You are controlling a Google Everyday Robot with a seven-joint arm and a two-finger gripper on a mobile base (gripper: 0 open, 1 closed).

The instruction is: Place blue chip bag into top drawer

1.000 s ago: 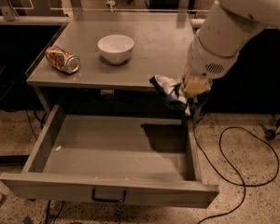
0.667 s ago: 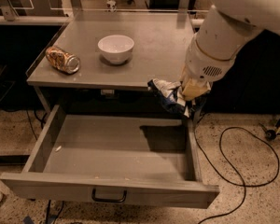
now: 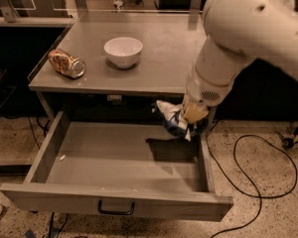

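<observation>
My gripper is going to release the blue chip bag on the drawer's bottom just behind the drawer's front panel [image 3: 160,175], a little nearer my base than the drawer's handle.
The top drawer [image 3: 119,155] is pulled wide open below the grey table; its front panel has a small black handle [image 3: 116,208]. My gripper [image 3: 189,122] hangs from the big white arm over the drawer's back right corner. It is shut on the blue chip bag [image 3: 171,118], a crinkled dark blue and white bag that sticks out to the left of the fingers. The bag hangs in the air just above the drawer's inside, below the table's front edge. Its shadow falls on the drawer floor.
On the grey table [image 3: 159,68] stand a white bowl [image 3: 122,51] and an orange patterned can [image 3: 66,63] lying on its side at the left. A black cable [image 3: 258,182] loops on the speckled floor to the right. Dark furniture stands behind.
The arm has come lower and a little left, carrying the bag down from the table's front edge toward the drawer's back right part.
</observation>
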